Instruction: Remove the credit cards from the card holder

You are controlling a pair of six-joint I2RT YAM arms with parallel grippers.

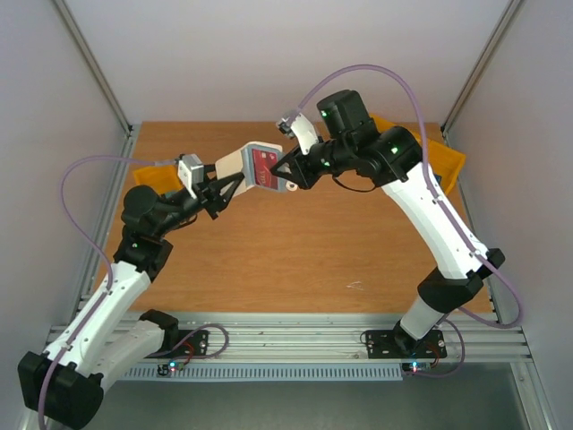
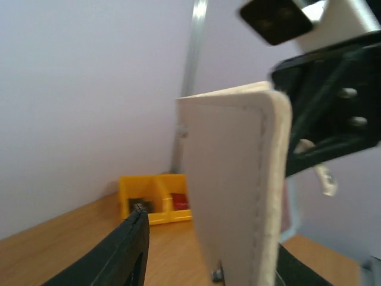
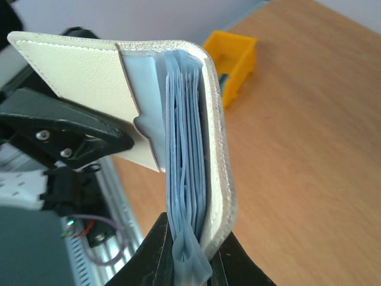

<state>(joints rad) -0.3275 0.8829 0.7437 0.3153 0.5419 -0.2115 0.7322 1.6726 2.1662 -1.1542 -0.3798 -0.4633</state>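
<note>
The robot's left gripper straddles the beige flap, short of the red credit card, so the right gripper should draw the card holder away before the left one pinches the pale blue pockets (image 1: 252,168) at the card's near edge.
The card holder (image 1: 243,167) hangs in the air above the table's far middle, spread open between my two grippers. A red credit card (image 1: 262,162) shows in its inner pockets. My right gripper (image 1: 285,170) is shut on the holder's right half. In the right wrist view it (image 3: 191,262) pinches the pale blue pockets (image 3: 181,179) and the beige cover together. My left gripper (image 1: 229,184) straddles the holder's other flap (image 2: 238,179). Its left finger (image 2: 128,250) stands clear of the flap, so the jaws are open. In the wrist views the cards are hidden.
A yellow bin (image 1: 148,175) sits at the table's left edge behind my left arm, another yellow bin (image 1: 448,157) at the right edge. The left wrist view shows a yellow bin (image 2: 155,199) with a red item inside. Metal frame posts stand at the far corners.
</note>
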